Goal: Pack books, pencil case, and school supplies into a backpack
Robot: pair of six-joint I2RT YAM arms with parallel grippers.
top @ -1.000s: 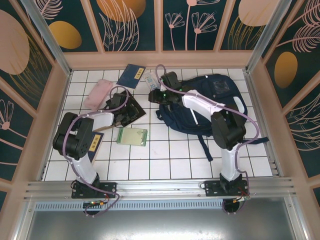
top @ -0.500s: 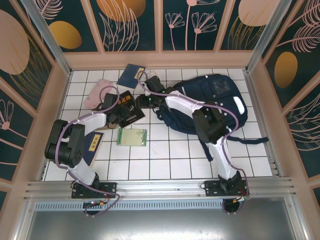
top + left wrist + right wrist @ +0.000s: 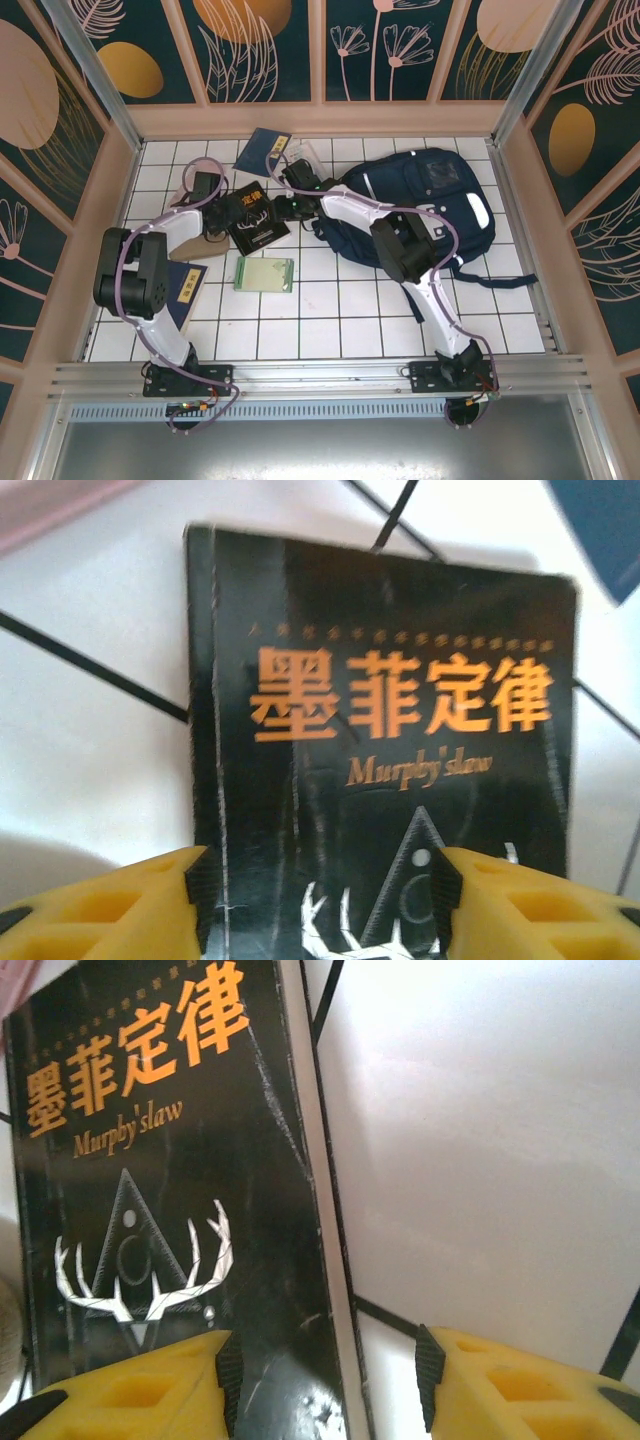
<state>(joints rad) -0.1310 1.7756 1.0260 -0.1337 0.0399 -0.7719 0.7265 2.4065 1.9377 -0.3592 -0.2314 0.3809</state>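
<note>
Next, I grip the black book's spine [image 3: 204,700] with my left gripper before I lift it, because the book's flat cover is wider than that gripper's open fingers.
The black book with gold lettering [image 3: 258,222] [image 3: 400,730] [image 3: 170,1190] lies flat on the white tiles. My left gripper [image 3: 225,210] [image 3: 322,905] hovers open over its lower part, with the cover showing between the yellow fingers. At the book's right edge my right gripper [image 3: 280,203] [image 3: 327,1385] is open too, straddling that edge and bare tile. The navy backpack [image 3: 425,205] lies at the right. Farther back is the navy booklet [image 3: 262,150] [image 3: 600,530]. The blue book [image 3: 187,290] with a yellow label and the green notepad [image 3: 265,273] lie nearer. A pink pencil case [image 3: 50,500] peeks past the black book.
A low wooden wall [image 3: 320,118] runs along the back of the tiled floor, with patterned panels above it. The backpack's dark straps [image 3: 480,282] trail toward the near right. Bare tiles [image 3: 330,330] stretch along the near side, in front of the arm bases.
My right arm swung left from the backpack to the black book. My left gripper opened wider and its wrist moved toward the far left. The book shifted slightly.
</note>
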